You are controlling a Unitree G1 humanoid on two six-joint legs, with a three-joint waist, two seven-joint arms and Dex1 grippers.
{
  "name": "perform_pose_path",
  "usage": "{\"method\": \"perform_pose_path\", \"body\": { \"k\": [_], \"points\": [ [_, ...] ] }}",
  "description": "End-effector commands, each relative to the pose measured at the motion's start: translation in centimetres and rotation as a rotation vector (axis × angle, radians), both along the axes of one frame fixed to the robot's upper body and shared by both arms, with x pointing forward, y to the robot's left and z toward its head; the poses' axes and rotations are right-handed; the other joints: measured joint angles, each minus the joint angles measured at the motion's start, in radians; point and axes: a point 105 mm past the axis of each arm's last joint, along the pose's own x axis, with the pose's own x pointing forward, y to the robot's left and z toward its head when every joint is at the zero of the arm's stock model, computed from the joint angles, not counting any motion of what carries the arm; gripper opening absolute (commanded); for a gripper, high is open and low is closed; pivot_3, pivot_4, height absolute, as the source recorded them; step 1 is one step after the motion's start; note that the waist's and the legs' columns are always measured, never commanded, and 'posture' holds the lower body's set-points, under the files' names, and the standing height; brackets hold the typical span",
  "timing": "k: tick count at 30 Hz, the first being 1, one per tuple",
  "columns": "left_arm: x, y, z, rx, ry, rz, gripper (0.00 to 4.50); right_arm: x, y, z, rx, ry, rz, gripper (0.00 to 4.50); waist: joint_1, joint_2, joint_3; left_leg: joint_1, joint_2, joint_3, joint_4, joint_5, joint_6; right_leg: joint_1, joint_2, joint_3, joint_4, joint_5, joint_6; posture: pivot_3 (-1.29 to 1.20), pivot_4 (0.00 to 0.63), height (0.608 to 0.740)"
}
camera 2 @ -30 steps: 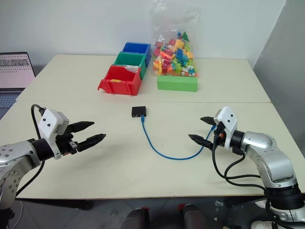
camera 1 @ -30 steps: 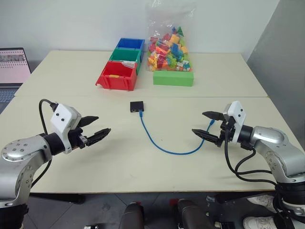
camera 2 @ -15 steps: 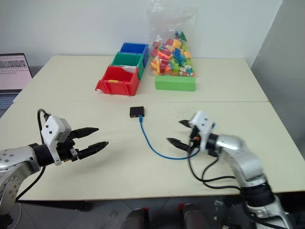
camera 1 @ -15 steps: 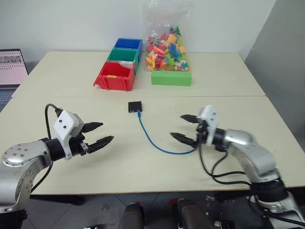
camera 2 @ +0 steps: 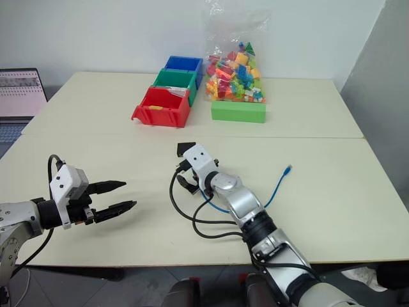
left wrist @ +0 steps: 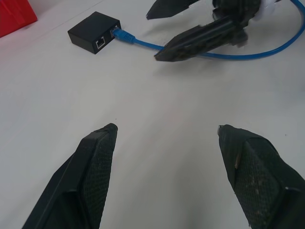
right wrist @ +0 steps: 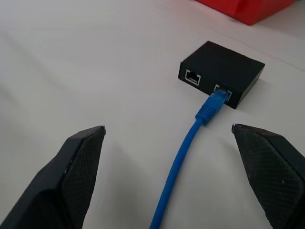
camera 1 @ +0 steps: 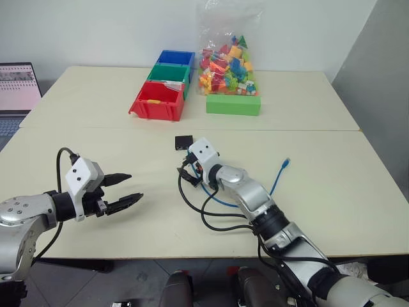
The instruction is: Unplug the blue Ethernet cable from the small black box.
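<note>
The black box is loose and far from the robot's left gripper, so next the right gripper brings the box over by the cable's plug [right wrist: 209,107] for the left gripper to hold.
The small black box [right wrist: 221,71] lies on the cream table [camera 1: 319,128], with the blue Ethernet cable [right wrist: 190,143] plugged into one of its two side ports. My right gripper [right wrist: 167,128] is open just short of the box, its fingers on either side of the cable a little behind the plug. In the left eye view the box [camera 1: 184,142] sits just beyond the right wrist. The cable's free end [camera 1: 287,162] lies off to the right. My left gripper [camera 1: 133,186] hovers open and empty over bare table at the left, well away from the box.
Red [camera 1: 156,102], green [camera 1: 168,77] and blue [camera 1: 176,59] bins stand in a row at the back. Beside them are a green block [camera 1: 232,104] and a bag of coloured bricks [camera 1: 228,64]. A laptop [camera 1: 16,89] sits at the far left.
My right arm has swung far to the left, from the cable's free end to its plugged end by the box, staying open. The left gripper has sunk slightly.
</note>
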Motion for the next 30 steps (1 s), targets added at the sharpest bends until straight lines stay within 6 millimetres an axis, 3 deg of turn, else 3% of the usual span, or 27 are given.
{"method": "perform_pose_path", "body": {
  "k": [1,12,19,23,29,30],
  "points": [
    [0.1,0.0,1.5,0.025,-0.059,-0.009,3.63,2.1,-0.3,0.4,-0.004,-0.015,-0.1,4.14,0.0,0.0,0.0,0.0,0.0,0.0,0.0,0.0,0.0,0.0,0.0,0.0,0.0,0.0,0.0,0.0,0.15,0.74],
    [0.4,-0.3,1.4,0.021,-0.07,-0.01,3.63,1.9,1.3,-0.1,-0.002,0.009,-0.098,1.45,0.0,0.0,0.0,0.001,0.0,-0.001,0.0,0.0,0.0,0.001,0.0,0.0,0.001,0.0,0.0,0.0,0.15,0.74],
    [0.6,-0.9,1.4,-0.001,-0.066,-0.023,3.63,1.3,0.1,-0.5,-0.052,-0.021,-0.011,0.03,-0.001,0.0,0.0,0.001,0.0,-0.001,0.0,0.0,0.0,0.001,0.0,0.0,0.001,0.0,0.0,0.0,0.15,0.74],
    [0.5,-1.5,1.0,-0.016,-0.044,-0.048,3.63,-0.2,-1.5,-0.6,-0.098,-0.044,0.113,0.01,-0.003,0.0,0.0,0.001,0.0,-0.001,-0.001,0.0,0.0,0.0,0.0,0.0,0.001,0.0,0.0,0.0,0.15,0.74],
    [0.4,-2.5,0.2,-0.028,-0.02,-0.081,3.63,-2.7,-8.2,-1.4,-0.252,-0.028,0.234,0.01,0.011,0.001,0.0,-0.001,-0.001,-0.001,0.0,0.0,0.0,0.0,-0.001,-0.001,0.0,-0.001,0.002,0.0,0.15,0.74],
    [0.4,-2.8,0.1,-0.035,-0.016,-0.088,3.63,-2.9,-10.3,-1.3,-0.276,-0.019,0.222,0.01,0.01,0.001,0.0,0.0,-0.001,-0.001,0.0,0.0,0.0,0.001,-0.001,-0.001,0.0,-0.001,0.002,0.0,0.15,0.74]
  ]
}}
